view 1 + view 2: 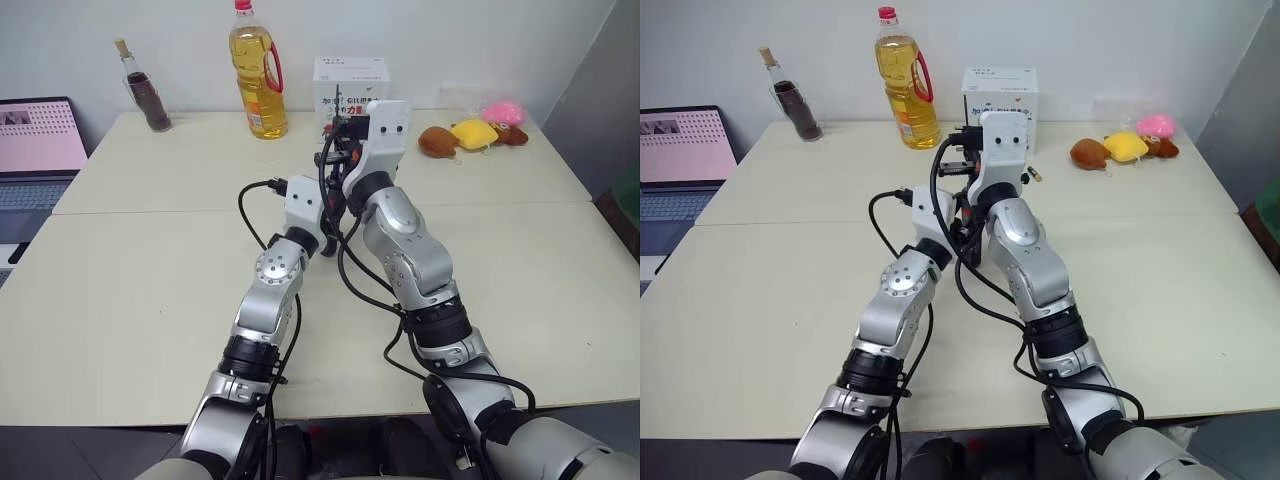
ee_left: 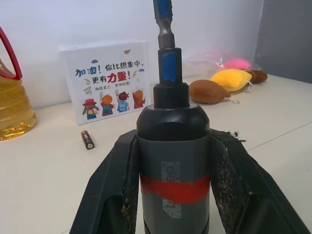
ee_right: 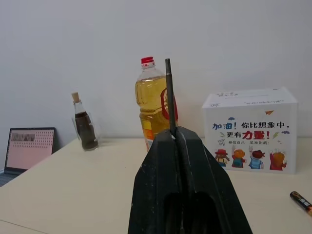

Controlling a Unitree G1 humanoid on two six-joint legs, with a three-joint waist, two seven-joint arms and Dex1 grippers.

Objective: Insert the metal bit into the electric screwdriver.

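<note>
My right gripper needs to push the metal bit further down into the tip of the electric screwdriver (image 1: 333, 174), which my left gripper is holding; it's too early to let go.
My left gripper (image 2: 174, 139) is shut on the electric screwdriver (image 2: 173, 151), a dark grey barrel with a red band and a blue tip that points up. My right gripper (image 3: 176, 134) is shut on the metal bit (image 3: 168, 92), a thin grey rod standing out past its fingertips. In the left wrist view the metal bit (image 2: 165, 29) comes down from above in line with the tool, and its hex end meets the blue tip. In the head views both hands are raised close together over the middle of the table, right gripper (image 1: 345, 150) above left gripper (image 1: 327, 238).
A cooking oil bottle (image 1: 258, 80), a white printed box (image 1: 350, 85) and a small dark corked bottle (image 1: 148, 95) stand along the table's far edge. Plush toys (image 1: 470, 135) lie at the far right. A battery (image 2: 87, 140) lies near the box. A laptop (image 1: 35, 150) sits to the left.
</note>
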